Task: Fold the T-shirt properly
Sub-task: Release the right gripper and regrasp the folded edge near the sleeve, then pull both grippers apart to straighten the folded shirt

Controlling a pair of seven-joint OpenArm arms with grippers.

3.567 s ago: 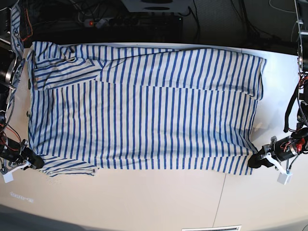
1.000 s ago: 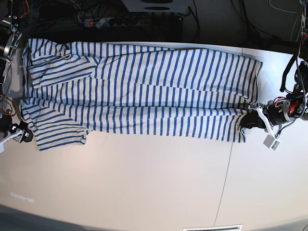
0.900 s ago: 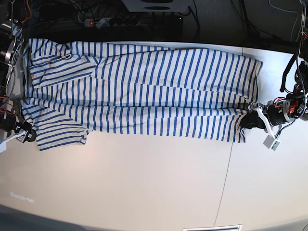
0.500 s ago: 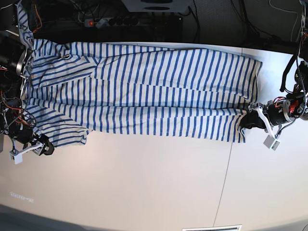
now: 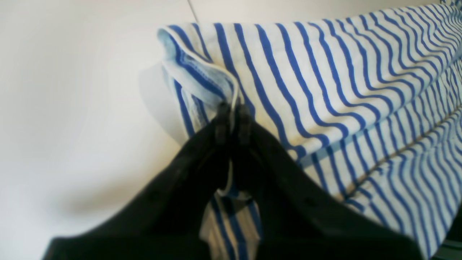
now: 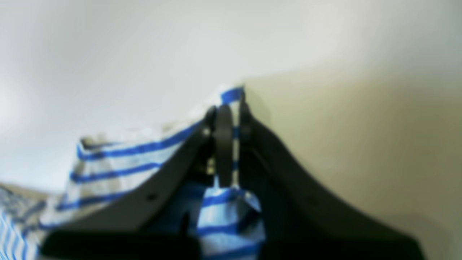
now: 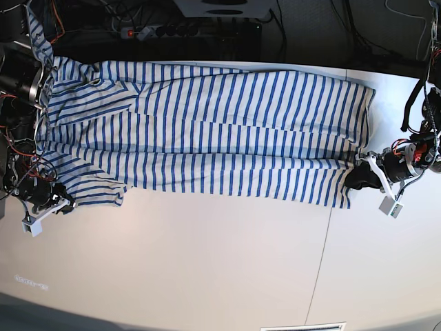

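Note:
Next, I set the far corner of the T-shirt down with my right gripper and take the fold (image 7: pixel 63 148) again close by, as the T-shirt's slanting fold lies crooked behind that corner.
The T-shirt (image 7: pixel 220 131), white with thin blue stripes, lies lengthwise across the far half of the table, its near long edge folded over. In the base view my left gripper (image 7: pixel 353 181) sits at the shirt's right-hand near corner. The left wrist view shows my left gripper (image 5: pixel 232 115) shut on a bunched hem of the T-shirt (image 5: pixel 325 90). My right gripper (image 7: pixel 66 203) sits at the sleeve's near edge on the left. The right wrist view shows my right gripper (image 6: pixel 228 119) shut on a striped fold of the T-shirt (image 6: pixel 119 159).
The pale table (image 7: pixel 207 262) stretches bare toward the near edge, with a seam (image 7: pixel 324 255) running across it right of the middle. Cables and a power strip (image 7: pixel 172 31) lie behind the far edge. Arm hardware crowds the far left corner (image 7: pixel 21 76).
My right gripper has moved in to the sleeve's near edge and shut on it. My left gripper has kept its hold and shifted toward the far side.

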